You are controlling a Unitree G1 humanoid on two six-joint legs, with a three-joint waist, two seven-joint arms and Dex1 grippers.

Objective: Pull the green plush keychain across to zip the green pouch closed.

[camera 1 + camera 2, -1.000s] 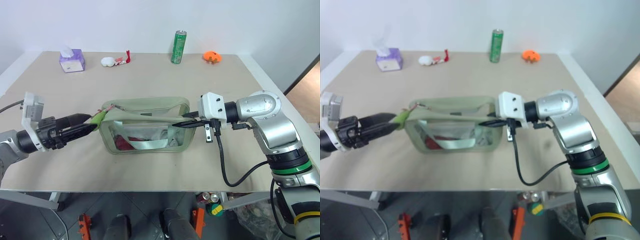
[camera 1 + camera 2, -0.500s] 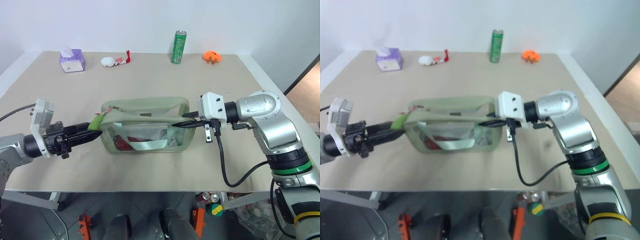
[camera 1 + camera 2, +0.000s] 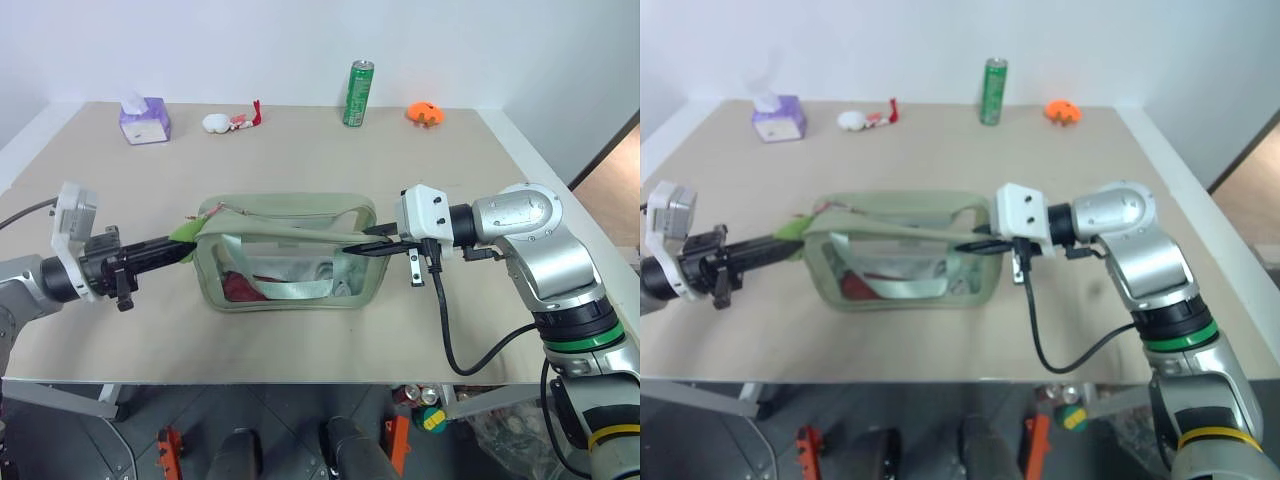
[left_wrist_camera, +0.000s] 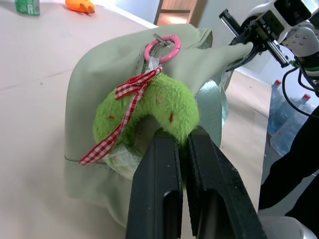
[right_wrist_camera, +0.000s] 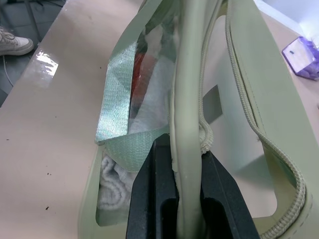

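Note:
My left gripper will lay the green plush keychain, which hangs over the pouch's end in it, on top and then pinch that end (image 3: 204, 262) of the pouch before zipping.
The pale green pouch (image 3: 290, 262) lies mid-table with its clear panel facing me and red and white contents showing. At its left end hangs the lime-green plush keychain (image 4: 149, 107), tied with a red-checked ribbon to a pink ring on the zipper. My left gripper (image 4: 182, 144) is shut on the green plush keychain, reaching in level from the left (image 3: 185, 247). My right gripper (image 3: 352, 248) comes in from the right and is shut on the pouch's top rim (image 5: 185, 124). The zipper stands open along the top.
Along the far table edge stand a purple tissue box (image 3: 144, 121), a white-and-red plush toy (image 3: 225, 122), a tall green can (image 3: 358, 94) and a small orange object (image 3: 424, 113). Bare table surrounds the pouch.
My left gripper's fingers have closed onto the plush keychain. The pouch's left end has been drawn slightly leftward. The right gripper has kept its grip and place.

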